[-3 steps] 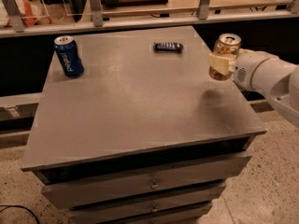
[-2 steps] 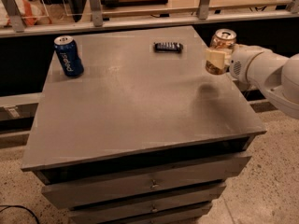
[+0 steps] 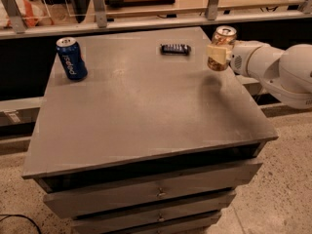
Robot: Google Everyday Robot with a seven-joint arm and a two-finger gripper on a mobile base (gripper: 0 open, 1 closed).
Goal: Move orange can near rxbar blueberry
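Next, I release the orange can from my gripper so it is upright on the table (image 3: 198, 58), next to the end of the rxbar blueberry that faces the white arm.
The orange can (image 3: 222, 39), pale orange-tan with a silver top, is held upright in my gripper (image 3: 219, 52) above the right side of the grey table top (image 3: 141, 101). The gripper is shut on the can, with a pale finger across its front. The white arm (image 3: 273, 67) reaches in from the right. The rxbar blueberry (image 3: 175, 48), a small dark flat bar, lies on the table near the far edge, to the left of the can and apart from it.
A blue Pepsi can (image 3: 71, 58) stands upright at the table's far left corner. A metal rail with posts (image 3: 146, 23) runs behind the table. Drawers (image 3: 156, 194) sit below the top. The floor is speckled.
The gripper has carried the orange can leftward and back, toward the rxbar. The Pepsi can and the bar have not moved.
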